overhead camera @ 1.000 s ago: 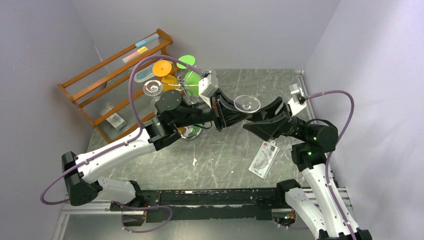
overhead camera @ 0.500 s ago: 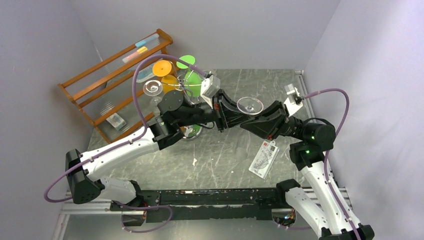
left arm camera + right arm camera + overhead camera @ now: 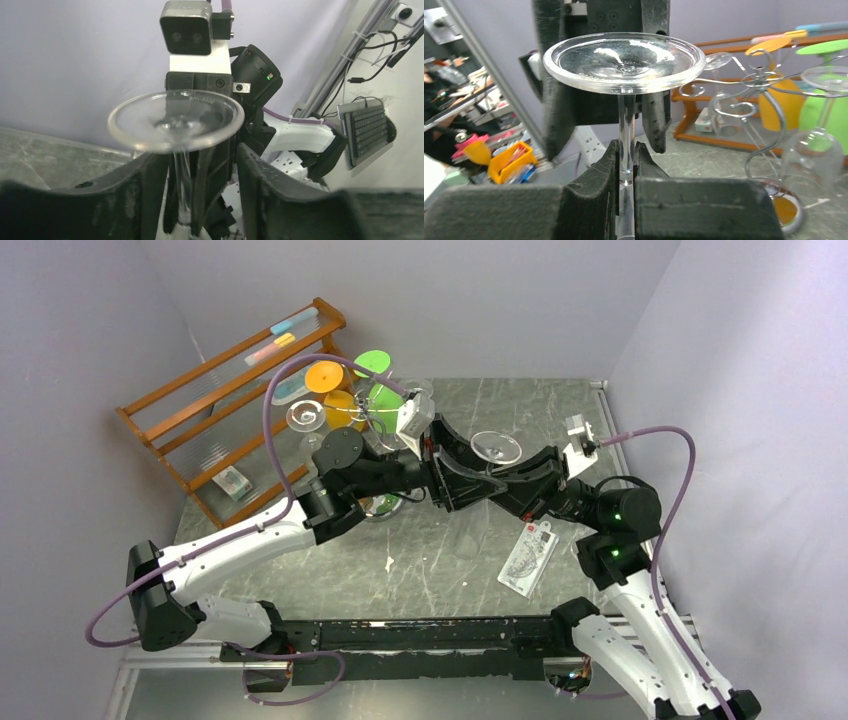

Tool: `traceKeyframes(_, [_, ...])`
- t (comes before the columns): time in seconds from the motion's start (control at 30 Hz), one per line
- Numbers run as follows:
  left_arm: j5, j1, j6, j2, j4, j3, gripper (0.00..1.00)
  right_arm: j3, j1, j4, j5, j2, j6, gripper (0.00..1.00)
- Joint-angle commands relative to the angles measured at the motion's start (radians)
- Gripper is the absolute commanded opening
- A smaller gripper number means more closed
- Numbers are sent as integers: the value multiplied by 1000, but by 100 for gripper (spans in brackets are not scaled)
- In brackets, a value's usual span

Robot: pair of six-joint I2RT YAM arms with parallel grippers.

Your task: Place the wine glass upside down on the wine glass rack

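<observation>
My left gripper will back off from straddling the wine glass's stem, since the stem must go into the rack, and pinch the wine glass's foot (image 3: 474, 446) by its edge.
The clear wine glass (image 3: 497, 448) hangs upside down above the table's middle, foot up. My right gripper (image 3: 503, 483) is shut on its stem (image 3: 625, 135), the two pads pressed against the glass just below the round foot (image 3: 624, 60). My left gripper (image 3: 462, 480) faces it from the left, open, with the stem (image 3: 181, 185) standing free between its spread fingers (image 3: 250, 170). The wine glass rack (image 3: 372, 420), a chrome wire stand with curled arms, stands behind the left gripper; in the right wrist view the rack (image 3: 769, 112) is off to the right.
Orange, green and clear glasses (image 3: 385, 395) hang on the chrome stand. A slanted wooden shelf rack (image 3: 230, 390) stands at the back left against the wall. A flat packaged tag (image 3: 528, 555) lies on the table under the right arm.
The right gripper moved in and shut on the glass stem. The left gripper, shut on the stem before, has opened and let it go.
</observation>
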Motion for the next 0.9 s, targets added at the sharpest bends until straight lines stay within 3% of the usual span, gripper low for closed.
traceKeyframes(0.0, [-43, -5, 6, -55, 0, -36, 64, -32, 6, -35, 159, -54, -73, 0])
traceKeyframes(0.27, [-120, -5, 7, -168, -46, -128, 96, -89, 6, -43, 354, -118, -125, 0])
traceKeyframes(0.37, [-170, -5, -58, -200, -87, -127, 97, -116, 6, -21, 345, -131, -177, 0])
traceKeyframes(0.47, [-286, -5, -251, -194, -219, -67, 97, -123, 6, -77, 326, -153, -368, 0])
traceKeyframes(0.57, [-289, -5, -354, -170, -274, -2, 94, -154, 6, -85, 346, -181, -544, 0])
traceKeyframes(0.7, [-346, -4, -423, -168, -323, 18, 91, -174, 6, -57, 269, -177, -663, 0])
traceKeyframes(0.87, [-392, -3, -444, -173, -379, 29, 90, -182, 6, -44, 186, -155, -694, 0])
